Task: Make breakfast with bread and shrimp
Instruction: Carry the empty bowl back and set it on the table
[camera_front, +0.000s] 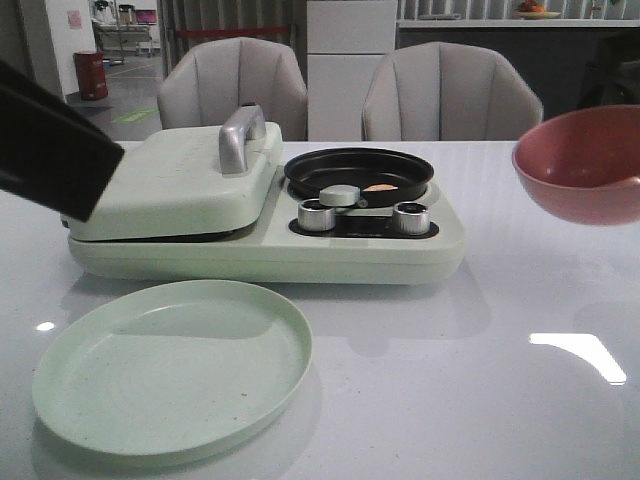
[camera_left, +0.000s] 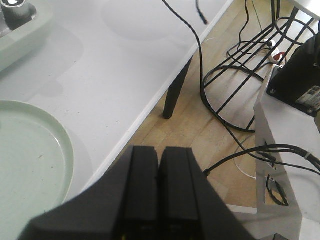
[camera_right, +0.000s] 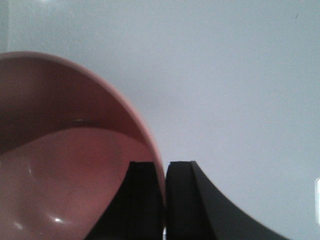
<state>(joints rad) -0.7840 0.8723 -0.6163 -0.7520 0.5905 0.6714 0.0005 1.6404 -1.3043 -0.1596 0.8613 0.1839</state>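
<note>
I need to set the pink bowl on the bare table (camera_front: 587, 298) beside the breakfast maker's pan end with my right gripper.
One small orange shrimp (camera_front: 378, 187) piece lies in the round black pan (camera_front: 400, 165) on the right side of the pale green breakfast maker (camera_front: 300, 250). The bread is out of view; the maker's lid (camera_front: 170, 185) with its silver handle (camera_front: 240, 135) is down. My right gripper (camera_right: 165, 165) is shut on the rim of a pink bowl (camera_front: 585, 165), held in the air to the right of the pan; the bowl's inside (camera_right: 60, 165) looks empty. My left gripper (camera_left: 160, 150) is shut on nothing, above the table's edge beside the green plate (camera_left: 30, 165).
The empty pale green plate (camera_front: 170, 370) sits in front of the maker. Two silver knobs (camera_front: 410, 217) stand below the pan. My left arm (camera_front: 50, 140) reaches in at the far left, level with the lid. Two chairs (camera_front: 450, 90) stand behind the table. Cables (camera_left: 225, 75) lie on the floor.
</note>
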